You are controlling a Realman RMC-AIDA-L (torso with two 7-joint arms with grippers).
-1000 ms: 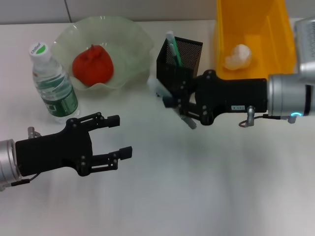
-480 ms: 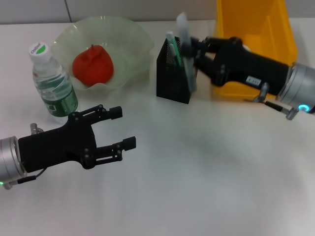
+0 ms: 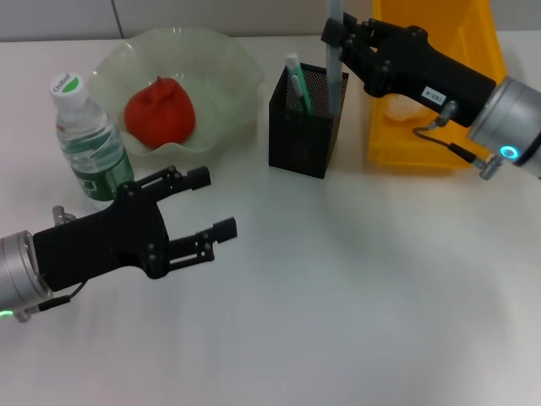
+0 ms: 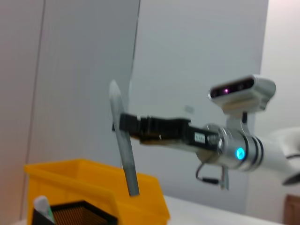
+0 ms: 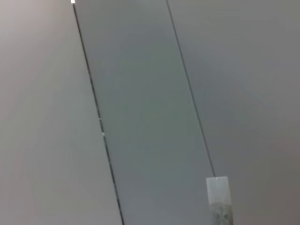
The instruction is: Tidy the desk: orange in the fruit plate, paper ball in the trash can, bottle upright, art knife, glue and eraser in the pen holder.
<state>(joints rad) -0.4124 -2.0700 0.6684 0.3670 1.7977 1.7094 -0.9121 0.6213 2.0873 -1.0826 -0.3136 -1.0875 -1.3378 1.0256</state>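
Observation:
Next, my right gripper puts the grey art knife down beside the green-and-white stick in the black mesh pen holder [image 3: 292,91] and lets go.
My right gripper [image 3: 337,35] is shut on the grey art knife [image 3: 335,59] and holds it upright, blade end up, over the black mesh pen holder [image 3: 300,139]. The left wrist view shows the same knife [image 4: 123,145] hanging above the holder [image 4: 75,213]. A green-and-white stick [image 3: 296,80] stands inside the holder. The orange [image 3: 159,110] lies in the pale-green fruit plate [image 3: 230,61]. The bottle [image 3: 89,144] stands upright on the desk [image 3: 355,296]. My left gripper [image 3: 215,201] hovers open and empty at the front left. The eraser is out of view.
The yellow trash can [image 3: 473,25] stands at the back right, right behind the right arm; a pale paper ball [image 3: 399,106] peeks out inside it under the arm. The bottle is close to my left arm.
My right gripper has risen from in front of the pen holder, swung back and turned the art knife upright over the holder. The left gripper has crept slightly back.

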